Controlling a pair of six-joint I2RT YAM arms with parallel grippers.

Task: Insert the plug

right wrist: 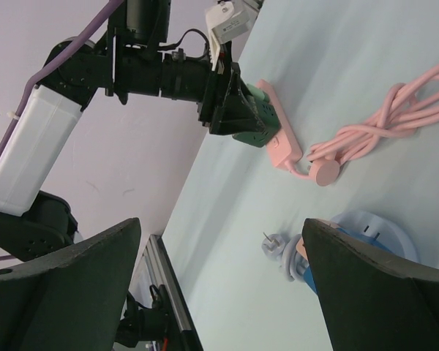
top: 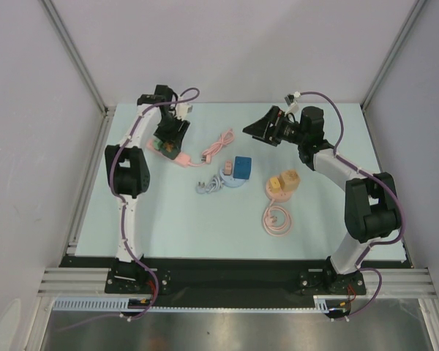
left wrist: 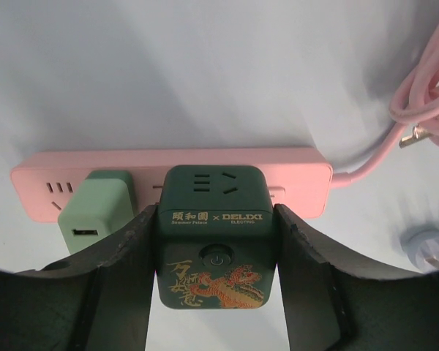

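The robot's left gripper needs to leave the dark green cube plug on the pink power strip point(top: 166, 150) point(left wrist: 197, 186) beside the light green adapter.
A dark green cube plug point(left wrist: 214, 241) with a gold dragon print sits between the fingers of my left gripper point(left wrist: 216, 219), which is shut on its two sides. The cube's far face rests against the pink power strip point(left wrist: 300, 172), and its prongs are hidden. A light green adapter point(left wrist: 95, 212) is plugged into the strip just left of it. From above, the left gripper point(top: 168, 142) is over the strip point(top: 181, 157) at the back left. My right gripper point(top: 260, 126) hangs open and empty above the table at the back right point(right wrist: 219, 285).
The strip's pink cable point(top: 218, 146) lies bundled to its right. A blue cube on a pale round base point(top: 241, 167) has a grey plug and cord point(top: 208, 186) beside it. An orange base with tan plugs point(top: 284, 183) and a pink coiled cord point(top: 276, 219) lie further right.
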